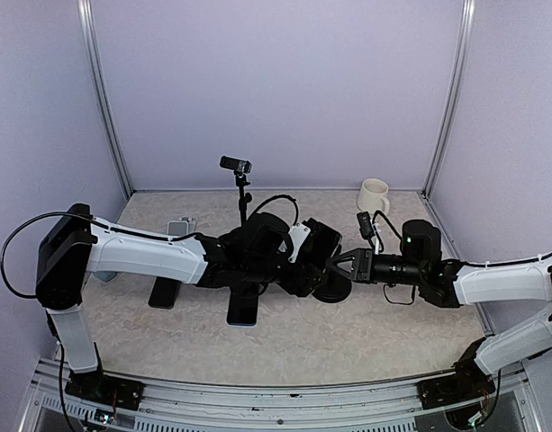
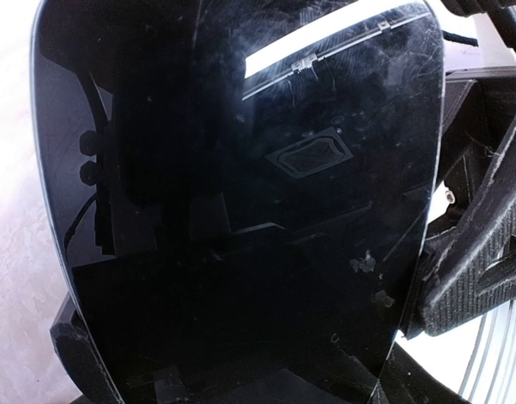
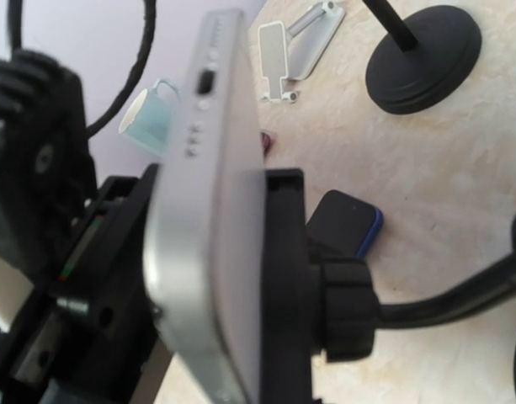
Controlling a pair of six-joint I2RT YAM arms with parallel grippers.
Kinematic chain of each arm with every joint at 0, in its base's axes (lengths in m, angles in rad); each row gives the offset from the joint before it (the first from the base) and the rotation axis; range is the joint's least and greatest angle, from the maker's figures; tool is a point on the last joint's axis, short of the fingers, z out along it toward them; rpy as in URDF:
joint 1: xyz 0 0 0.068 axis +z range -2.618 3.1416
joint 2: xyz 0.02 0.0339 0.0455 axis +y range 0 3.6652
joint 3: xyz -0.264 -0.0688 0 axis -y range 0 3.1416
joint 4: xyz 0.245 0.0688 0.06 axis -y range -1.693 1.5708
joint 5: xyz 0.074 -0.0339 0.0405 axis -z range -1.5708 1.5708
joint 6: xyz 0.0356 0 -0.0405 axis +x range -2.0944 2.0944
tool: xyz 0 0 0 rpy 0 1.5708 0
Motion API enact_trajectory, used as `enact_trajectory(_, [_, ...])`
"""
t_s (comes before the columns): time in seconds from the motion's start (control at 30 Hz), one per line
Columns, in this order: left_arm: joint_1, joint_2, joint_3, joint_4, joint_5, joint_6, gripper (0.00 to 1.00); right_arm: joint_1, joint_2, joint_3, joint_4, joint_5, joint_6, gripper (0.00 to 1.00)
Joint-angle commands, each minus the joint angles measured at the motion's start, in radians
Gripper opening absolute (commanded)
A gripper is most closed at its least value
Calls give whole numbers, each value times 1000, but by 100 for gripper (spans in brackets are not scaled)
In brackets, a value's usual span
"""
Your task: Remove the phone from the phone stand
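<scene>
I need to use my right gripper to set the phone stand down on the table (image 1: 316, 241), in the space between the tripod and the cream mug.
The phone (image 2: 241, 194) fills the left wrist view with its dark glass screen. My left gripper (image 1: 298, 256) spans its width, one ribbed finger (image 2: 472, 269) against its right edge and the other at the lower left corner. In the right wrist view the phone's silver side (image 3: 211, 210) sits in the black clamp of the phone stand (image 3: 283, 278), which rides on a ball joint and a bent neck. My right gripper (image 1: 335, 265) points left at the stand's head. Its fingers are out of its own wrist view, so I cannot tell how its jaws stand.
A cream mug (image 1: 375, 193) stands at the back right and a small device on a round-based stand at the back centre. Two dark phones (image 1: 242, 310) lie flat on the table. A teal mug (image 3: 148, 118) and a silver stand (image 3: 291, 46) lie beyond.
</scene>
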Motion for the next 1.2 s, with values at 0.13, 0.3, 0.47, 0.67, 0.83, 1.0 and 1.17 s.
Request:
enact_trajectory(0.13, [22,-26,-18,23,-45,-10,22,-16,-19,-16,10,-21,-4,7])
enact_trajectory(0.3, [37,-30,-26,18,-83,-29,20,-31,-33,-29,7,-35,-12,0])
enact_trajectory(0.47, [72,-39,-45,16,-131,-64,16,-46,-46,-41,-12,-54,-28,0])
enact_trajectory(0.67, [118,-51,-64,10,-159,-105,11,-64,-71,-50,-35,-71,-45,0])
enact_trajectory(0.83, [142,-54,-74,19,-179,-113,9,-78,-83,-55,-63,-81,-60,0])
enact_trajectory(1.0, [121,-85,-111,135,-10,-47,8,-82,-71,-50,-58,-81,-67,0])
enact_trajectory(1.17, [37,-98,-128,275,167,6,6,-82,-51,-34,-38,-77,-66,0])
